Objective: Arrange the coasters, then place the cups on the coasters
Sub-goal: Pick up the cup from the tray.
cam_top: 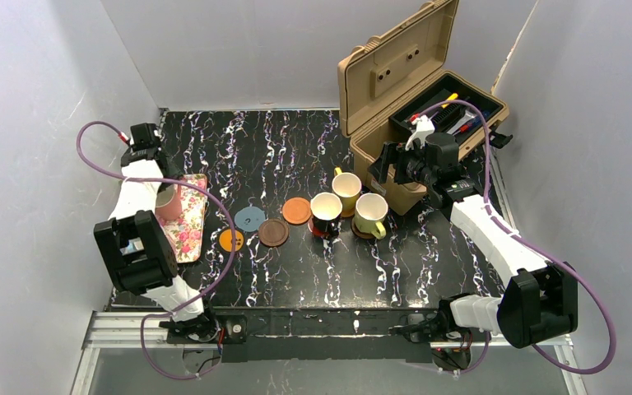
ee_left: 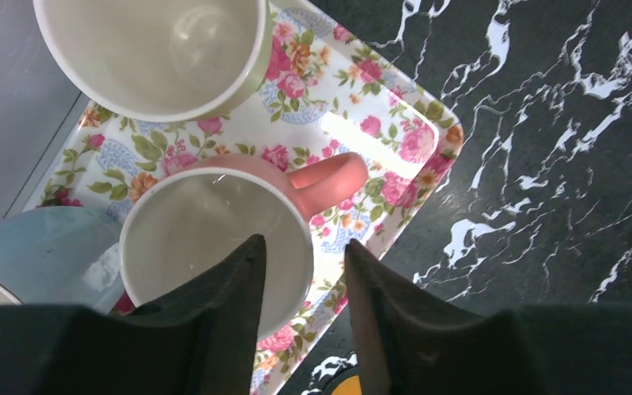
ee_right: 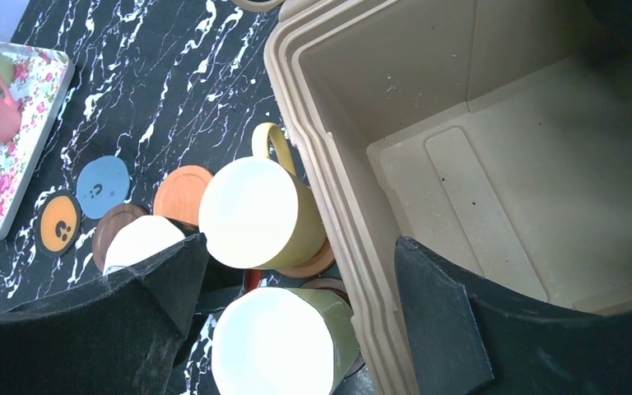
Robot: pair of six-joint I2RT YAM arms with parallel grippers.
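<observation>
The pink cup's side by the handle is between my left gripper's fingers, facing the black cup, so I need to take the pink cup's opposite side (ee_left: 124,247) near the pale blue cup.
My left gripper (ee_left: 303,242) hangs over the floral tray (ee_left: 362,140) with its jaws a little apart. Both fingers are still above the pink cup (ee_left: 206,222), one on either side of its wall. A green cup (ee_left: 148,49) and a pale blue cup (ee_left: 41,247) stand beside it. On coasters near the middle stand a black cup (cam_top: 326,212), a yellow cup (cam_top: 346,191) and a lime cup (cam_top: 371,214). Bare coasters lie to their left: orange-brown (cam_top: 297,211), dark brown (cam_top: 273,232), grey-blue (cam_top: 249,218) and orange with a dark mark (cam_top: 231,239). My right gripper (ee_right: 300,243) is wide open and empty above the yellow cup (ee_right: 251,210).
An open tan toolbox (cam_top: 415,99) with tools in it stands at the back right, its rim (ee_right: 329,197) right beside the yellow and lime cups. Grey walls close in both sides. The tray (cam_top: 188,218) lies along the table's left edge.
</observation>
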